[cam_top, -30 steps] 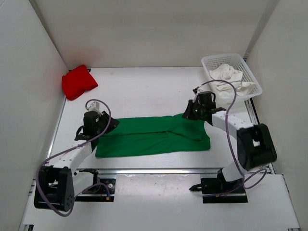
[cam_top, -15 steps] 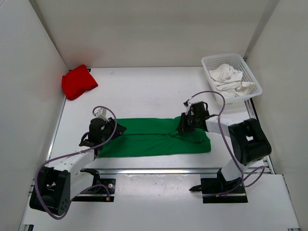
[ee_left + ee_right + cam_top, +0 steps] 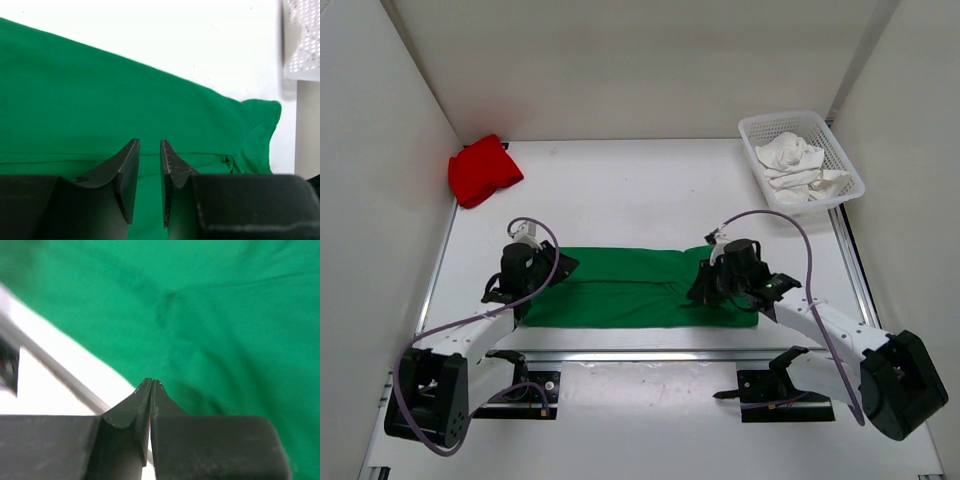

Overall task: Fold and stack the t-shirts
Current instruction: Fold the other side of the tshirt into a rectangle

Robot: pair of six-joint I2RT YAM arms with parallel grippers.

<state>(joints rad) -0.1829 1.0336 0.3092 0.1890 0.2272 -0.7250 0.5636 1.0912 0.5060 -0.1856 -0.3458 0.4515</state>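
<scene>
The green t-shirt's fold is wrinkled under my closed right gripper, so next I open it, pinch the loose edge [image 3: 171, 357] next to the wrinkle and pull it straight first.
The green t-shirt [image 3: 620, 290] lies flat on the table as a long folded strip between my two arms. My left gripper [image 3: 535, 270] is low over its left end. Its jaws stand a narrow gap apart [image 3: 149, 142], and the flat green cloth [image 3: 125, 85] shows below them. My right gripper [image 3: 705, 285] is over the shirt's right part, near its front edge. In the right wrist view it [image 3: 151, 382] is shut with nothing seen between the fingers, above the green cloth [image 3: 225, 315]. The red t-shirt [image 3: 483, 170] lies bunched at the far left. The white t-shirt [image 3: 795, 165] is crumpled in the basket.
A white plastic mesh basket [image 3: 850, 165] stands at the far right and shows in the left wrist view [image 3: 302, 40]. White walls close in the table on three sides. A metal rail [image 3: 650, 352] runs along the near edge.
Both grippers moved toward the near edge. The right arm's elbow swung out to the right. The green shirt's bunched right end still shows folds and the strip is about as wide as before.
</scene>
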